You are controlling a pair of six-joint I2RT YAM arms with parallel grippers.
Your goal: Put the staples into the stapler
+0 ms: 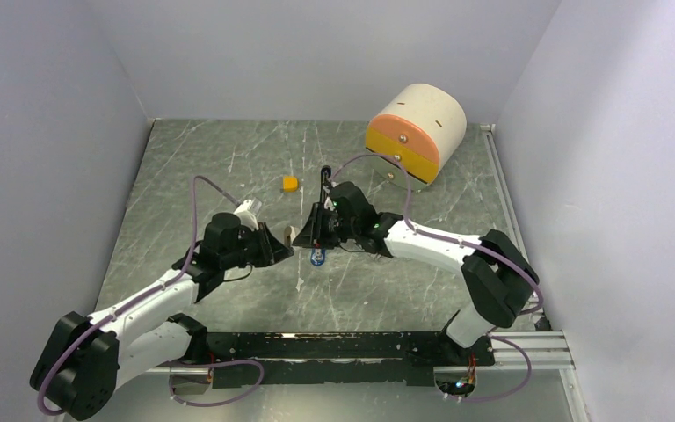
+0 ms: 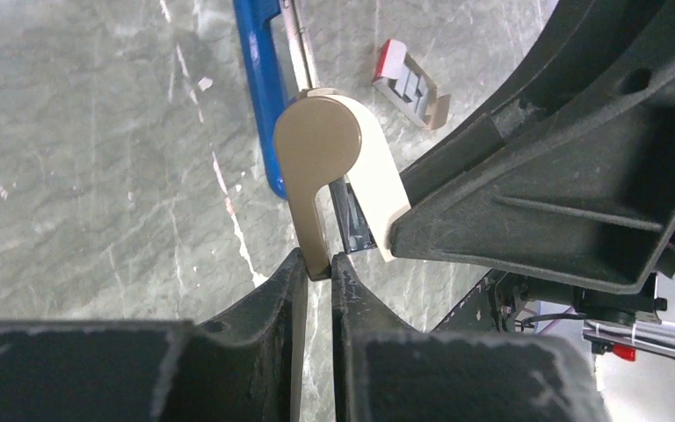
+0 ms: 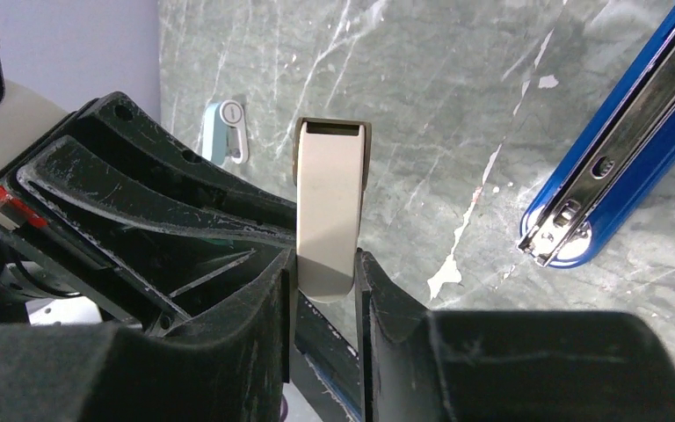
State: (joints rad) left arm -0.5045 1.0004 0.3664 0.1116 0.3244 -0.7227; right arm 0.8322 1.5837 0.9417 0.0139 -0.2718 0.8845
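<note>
The beige stapler's lid is only partly open from its base, so my right gripper needs to swing it wide, then take its end (image 3: 326, 274) to lower the beige stapler.
The blue stapler (image 1: 317, 255) lies open on the table between both arms; its metal magazine shows in the right wrist view (image 3: 615, 149) and its blue base in the left wrist view (image 2: 262, 97). Both grippers meet on a beige plastic piece (image 1: 290, 234) held above the table. My left gripper (image 2: 318, 264) is shut on its thin stem (image 2: 316, 141). My right gripper (image 3: 327, 268) closes on its wide cream face (image 3: 330, 202). A small red-and-white box (image 2: 409, 85) lies past the stapler, flap open. I see no loose silver-grey staples block.
An orange-yellow little block (image 1: 290, 183) lies behind the grippers. A large cream and orange drum (image 1: 415, 132) stands at the back right. A small pale blue and white item (image 3: 226, 132) lies by the left arm. Grey walls close three sides.
</note>
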